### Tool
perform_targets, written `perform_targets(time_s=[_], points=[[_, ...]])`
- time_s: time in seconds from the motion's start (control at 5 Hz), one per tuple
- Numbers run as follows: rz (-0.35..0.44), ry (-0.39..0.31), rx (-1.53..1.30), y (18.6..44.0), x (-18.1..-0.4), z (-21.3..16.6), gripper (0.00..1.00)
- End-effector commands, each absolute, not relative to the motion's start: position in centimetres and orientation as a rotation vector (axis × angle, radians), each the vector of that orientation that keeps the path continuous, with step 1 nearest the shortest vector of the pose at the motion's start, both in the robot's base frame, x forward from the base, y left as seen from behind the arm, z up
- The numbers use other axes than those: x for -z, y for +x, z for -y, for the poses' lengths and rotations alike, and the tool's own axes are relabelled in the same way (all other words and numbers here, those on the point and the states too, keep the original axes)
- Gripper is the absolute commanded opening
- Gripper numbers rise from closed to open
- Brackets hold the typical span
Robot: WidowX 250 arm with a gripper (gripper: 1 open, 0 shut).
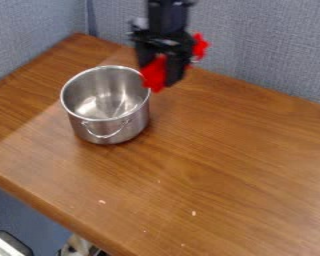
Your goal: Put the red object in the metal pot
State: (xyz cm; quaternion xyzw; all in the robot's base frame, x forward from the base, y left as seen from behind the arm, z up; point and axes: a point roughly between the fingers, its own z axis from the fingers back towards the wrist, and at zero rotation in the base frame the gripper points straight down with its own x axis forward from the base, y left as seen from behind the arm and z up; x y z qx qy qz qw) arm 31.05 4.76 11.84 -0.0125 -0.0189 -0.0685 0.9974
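Observation:
Next, my gripper lets go of the red object in the middle of the empty metal pot (104,87), inside the pot's round rim.
The red object (157,71), a bright red ridged block, hangs in the air between the black fingers of my gripper (164,70), which is shut on it and points straight down. Its other end (198,45) sticks out to the right of the fingers. The metal pot (105,103), shiny and round with a small loop handle at its front, stands on the wooden table to the lower left of the gripper. The block's lower end is above the pot's right rim. Nothing shows inside the pot.
The wooden table (216,160) stretches to the right and toward the front edge. A grey-blue wall (43,25) rises behind the table's far corner.

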Motion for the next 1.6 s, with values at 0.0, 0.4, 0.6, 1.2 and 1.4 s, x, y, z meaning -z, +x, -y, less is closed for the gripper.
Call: perform_targets(time_s=[0.0, 0.4, 0.6, 1.2, 1.4], points=[[0.077, 0.019, 0.080, 28.6, -12.5, -7.5, 0.00], [0.089, 0.040, 0.061, 27.1, -13.0, -7.3, 0.00], [0.111, 0.022, 0.094, 27.6, -14.7, -4.9, 0.00], [0.049, 0.082, 0.078, 26.2, -10.3, -9.3, 0.00], [0.060, 0.055, 0.128, 25.8, -11.1, -8.1, 0.00]])
